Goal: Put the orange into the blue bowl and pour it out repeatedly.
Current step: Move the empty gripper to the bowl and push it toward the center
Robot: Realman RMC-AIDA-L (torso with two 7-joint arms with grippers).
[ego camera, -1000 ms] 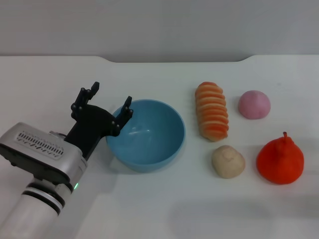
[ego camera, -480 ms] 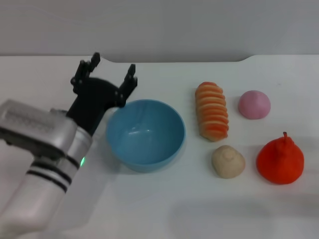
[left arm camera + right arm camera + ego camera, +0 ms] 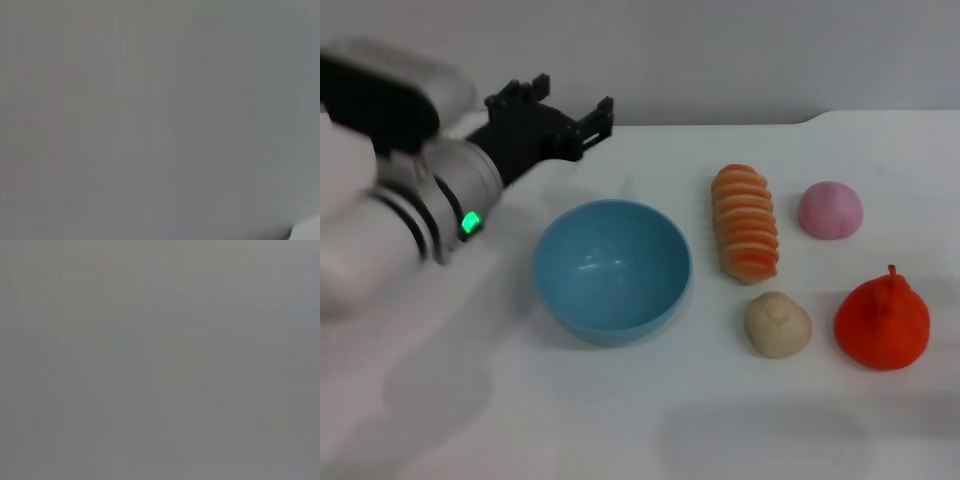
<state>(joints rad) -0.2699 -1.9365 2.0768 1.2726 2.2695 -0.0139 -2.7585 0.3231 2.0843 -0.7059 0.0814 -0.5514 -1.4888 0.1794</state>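
Next, I move my left gripper to the light-blue bowl and close it on the bowl's rim point(image 3: 537, 256), on the side farthest from the ribbed roll.
The light-blue bowl point(image 3: 612, 268) stands upright and empty on the white table, left of centre. The red-orange toy orange with its stem nub lies at the right, apart from the bowl. My left gripper point(image 3: 565, 108) is open and empty, raised above the table behind and to the left of the bowl, near the back edge. The right gripper is out of view. Both wrist views show only plain grey.
A ribbed orange-and-cream roll point(image 3: 745, 222) lies right of the bowl. A pink dome point(image 3: 830, 210) lies farther right, and a beige ball point(image 3: 777, 325) lies between the roll and the red-orange toy. The white table point(image 3: 620, 420) ends at a grey wall behind.
My left arm has lifted and pulled back from the bowl's left rim toward the table's back edge. The bowl and the toys have not moved.
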